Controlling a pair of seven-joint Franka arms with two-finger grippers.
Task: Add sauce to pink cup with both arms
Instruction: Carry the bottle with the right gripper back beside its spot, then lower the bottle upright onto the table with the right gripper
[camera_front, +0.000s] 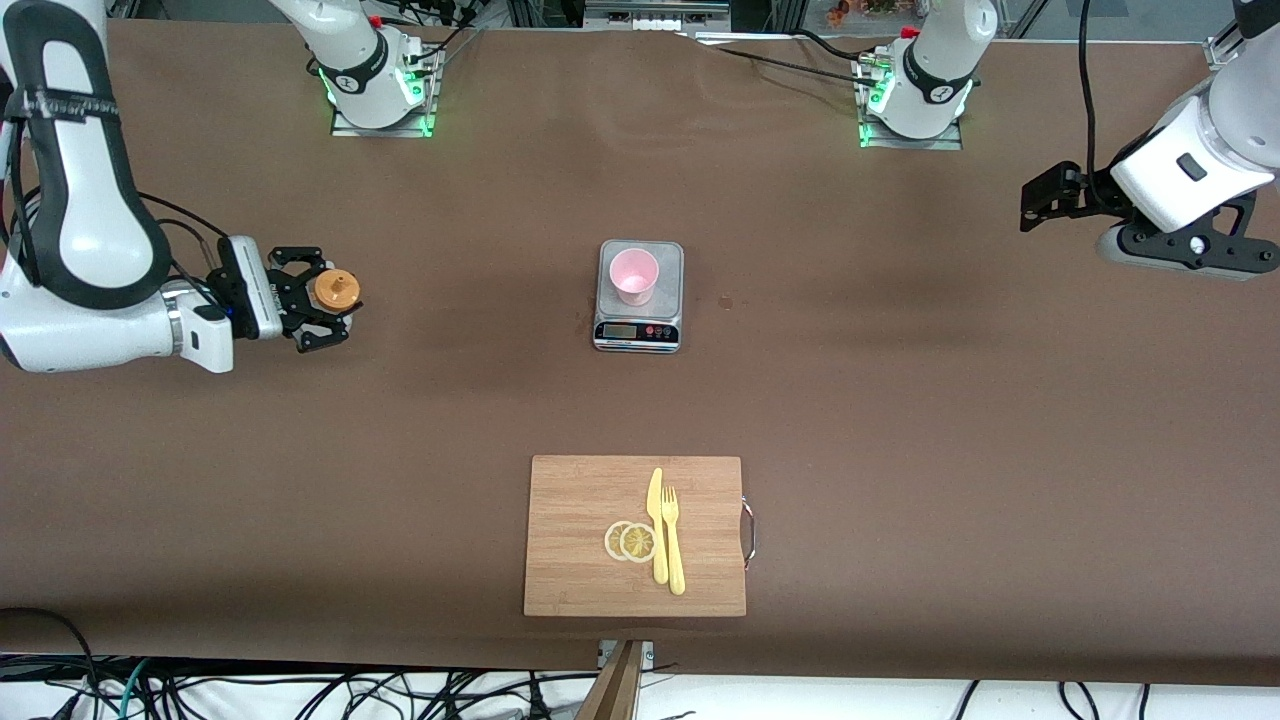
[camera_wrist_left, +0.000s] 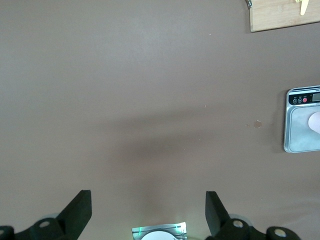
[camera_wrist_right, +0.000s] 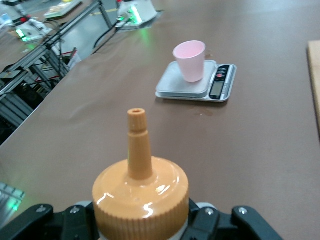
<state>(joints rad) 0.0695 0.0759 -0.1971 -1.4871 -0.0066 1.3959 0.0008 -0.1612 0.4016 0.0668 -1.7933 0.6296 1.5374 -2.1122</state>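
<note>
My right gripper still holds the sauce bottle above the table, so it should lower the bottle upright before releasing it on the bare table (camera_front: 366, 316) just beyond its fingertips, toward the silver scale.
The sauce bottle (camera_front: 335, 290) is held tilted above the table toward the right arm's end, its orange nozzle cap (camera_wrist_right: 141, 200) at the top. My right gripper (camera_front: 328, 298) is shut on the bottle below the cap, and in the right wrist view the right gripper (camera_wrist_right: 141, 221) has a finger on each side of it. The pink cup (camera_front: 634, 276) sits on a small silver scale (camera_front: 637, 322) mid-table, also in the right wrist view as the cup (camera_wrist_right: 190, 60) on the scale (camera_wrist_right: 172, 85). My left gripper (camera_front: 1043, 200) hangs open and empty over bare table at the left arm's end; the left gripper (camera_wrist_left: 148, 201) holds nothing.
A wooden cutting board (camera_front: 580, 540) lies nearer the front camera than the scale, carrying two lemon slices (camera_front: 630, 541), a yellow knife (camera_front: 656, 515) and a yellow fork (camera_front: 674, 545). A small stain (camera_front: 725, 301) marks the cloth beside the scale.
</note>
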